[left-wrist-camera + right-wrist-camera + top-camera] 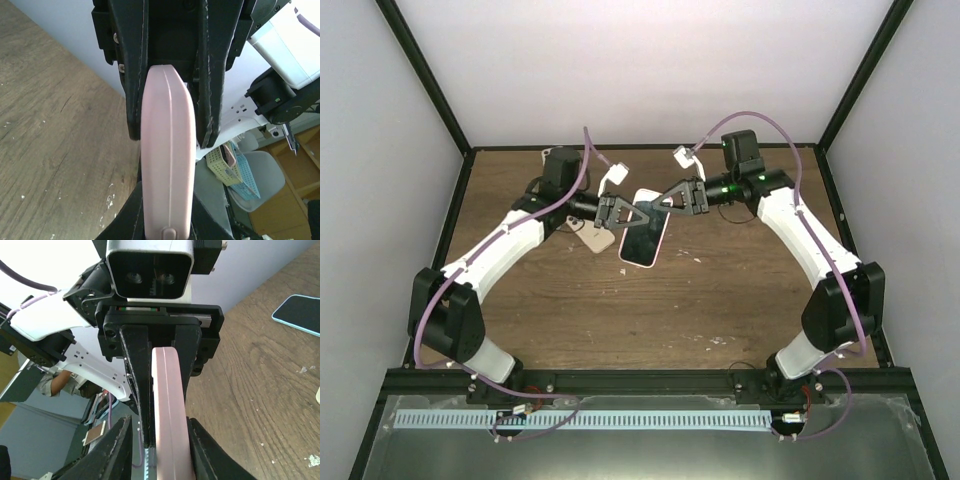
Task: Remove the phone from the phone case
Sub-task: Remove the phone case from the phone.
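The pink phone case's upper end is crowded by both my grippers, so my right gripper needs to move the phone case outward to let my left gripper take the phone case's lower corner [623, 255].
The phone, dark screen up, sits inside the pink phone case [645, 240], which is held tilted above the brown table [740, 290]. My left gripper [625, 213] is shut on the case's upper left edge. My right gripper [660, 205] is still open around the same end from the right. In the left wrist view the case's pink side edge [167, 160] runs between my left gripper's [167, 202] fingers, with a side button at the bottom. In the right wrist view the case [170, 405] stands between my right gripper's [160, 424] fingers, and the left gripper's fingers face them closely.
A beige flat case or phone [590, 238] lies on the table under the left arm. A dark phone in a light blue case [300, 314] lies on the wood in the right wrist view. Black frame posts bound the table.
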`<state>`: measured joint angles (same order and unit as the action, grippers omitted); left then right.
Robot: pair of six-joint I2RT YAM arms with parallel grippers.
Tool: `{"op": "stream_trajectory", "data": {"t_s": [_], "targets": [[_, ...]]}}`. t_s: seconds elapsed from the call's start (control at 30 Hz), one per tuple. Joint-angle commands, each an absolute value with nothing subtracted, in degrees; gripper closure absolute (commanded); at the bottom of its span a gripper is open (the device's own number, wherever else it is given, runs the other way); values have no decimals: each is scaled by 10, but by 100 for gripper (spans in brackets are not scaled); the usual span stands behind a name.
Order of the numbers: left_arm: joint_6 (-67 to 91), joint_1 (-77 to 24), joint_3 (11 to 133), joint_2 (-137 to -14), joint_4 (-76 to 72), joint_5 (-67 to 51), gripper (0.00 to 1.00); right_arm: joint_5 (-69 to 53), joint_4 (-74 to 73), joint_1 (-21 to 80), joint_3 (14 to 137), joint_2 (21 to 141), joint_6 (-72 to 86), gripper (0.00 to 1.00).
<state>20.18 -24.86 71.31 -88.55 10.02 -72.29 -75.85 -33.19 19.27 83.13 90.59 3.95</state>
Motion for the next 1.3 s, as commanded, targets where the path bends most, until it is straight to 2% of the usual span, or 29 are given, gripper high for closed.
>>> {"op": "stream_trajectory", "data": {"t_s": [0.0, 0.17, 0.23, 0.27, 0.37, 0.43, 0.53, 0.6, 0.77, 0.87, 1.27], "targets": [[175, -250, 743, -892, 117, -730, 100, -750, -394, 213, 863, 906, -24, 75], [166, -250, 753, -894, 127, -727, 100, -738, -407, 222, 865, 911, -33, 86], [155, -250, 759, -895, 141, -722, 100, -742, -413, 223, 871, 916, -31, 94], [147, -250, 763, -893, 151, -716, 96, -744, -418, 222, 877, 918, -31, 99], [127, -240, 759, -880, 172, -698, 71, -750, -426, 216, 906, 923, -25, 99], [138, -222, 733, -862, 155, -694, 58, -760, -388, 199, 911, 915, 16, 99], [182, -182, 675, -820, 86, -693, 44, -777, -281, 169, 890, 895, 106, 99], [210, -161, 630, -789, 37, -690, 37, -789, -208, 153, 875, 884, 170, 99], [232, -152, 587, -755, 16, -688, 36, -804, -91, 142, 856, 875, 269, 99], [289, -151, 567, -746, -50, -694, 39, -810, -23, 142, 834, 866, 323, 99], [428, -156, 539, -755, -197, -693, 41, -799, 110, 142, 785, 846, 446, 99]]}}
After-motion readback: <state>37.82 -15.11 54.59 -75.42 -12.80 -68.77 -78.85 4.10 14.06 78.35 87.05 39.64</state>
